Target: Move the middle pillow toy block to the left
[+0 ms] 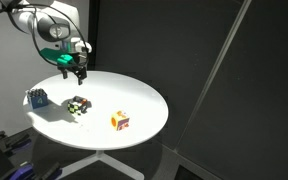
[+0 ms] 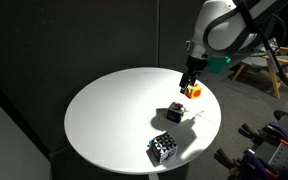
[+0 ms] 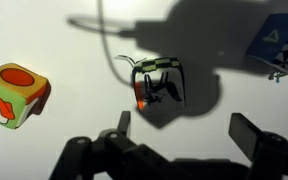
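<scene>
My gripper is to close on the opposite sides (image 1: pixel 79 105) (image 3: pixel 160 88) of the middle pillow toy block, so that its checkered edge will still stick out beyond my fingers.
The middle pillow toy block (image 1: pixel 79 105), white with black and green patches, sits on the round white table (image 1: pixel 134 95) between two other cubes. It also shows in an exterior view (image 2: pixel 174 112) and in the wrist view (image 3: pixel 156 85), in shadow. My gripper (image 1: pixel 72 70) hovers open and empty above the table, well clear of the block. It shows in an exterior view (image 2: pixel 189 80), and in the wrist view (image 3: pixel 184 130) the block lies just beyond its spread fingers.
A blue-and-white cube (image 1: pixel 37 98) (image 2: pixel 163 148) (image 3: pixel 279 45) sits to one side of the middle block. An orange-yellow cube with red (image 1: pixel 120 121) (image 2: pixel 193 92) (image 3: pixel 14 95) sits on the other. Dark curtains surround the table.
</scene>
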Controlling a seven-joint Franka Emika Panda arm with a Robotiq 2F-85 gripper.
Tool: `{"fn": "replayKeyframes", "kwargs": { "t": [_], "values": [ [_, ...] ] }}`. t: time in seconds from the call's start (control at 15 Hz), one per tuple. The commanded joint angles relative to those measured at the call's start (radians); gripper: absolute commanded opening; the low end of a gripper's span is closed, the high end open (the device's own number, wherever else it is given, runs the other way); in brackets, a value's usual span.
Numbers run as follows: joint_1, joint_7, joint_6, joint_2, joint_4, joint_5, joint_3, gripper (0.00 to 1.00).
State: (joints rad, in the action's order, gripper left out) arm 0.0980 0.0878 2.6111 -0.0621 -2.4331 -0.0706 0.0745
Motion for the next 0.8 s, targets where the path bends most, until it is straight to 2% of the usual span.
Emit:
{"fn": "replayKeyframes", "kwargs": {
  "t": [0.0,0.53,0.73],
  "values": [
    [-0.007,-0.002,0.001,-0.008,0.001,0.002,0.007,1.00],
    [-0.007,-0.002,0.001,-0.011,0.001,0.002,0.009,1.00],
    [-0.006,0.005,0.019,-0.053,0.027,0.010,0.009,1.00]
  ]
}}
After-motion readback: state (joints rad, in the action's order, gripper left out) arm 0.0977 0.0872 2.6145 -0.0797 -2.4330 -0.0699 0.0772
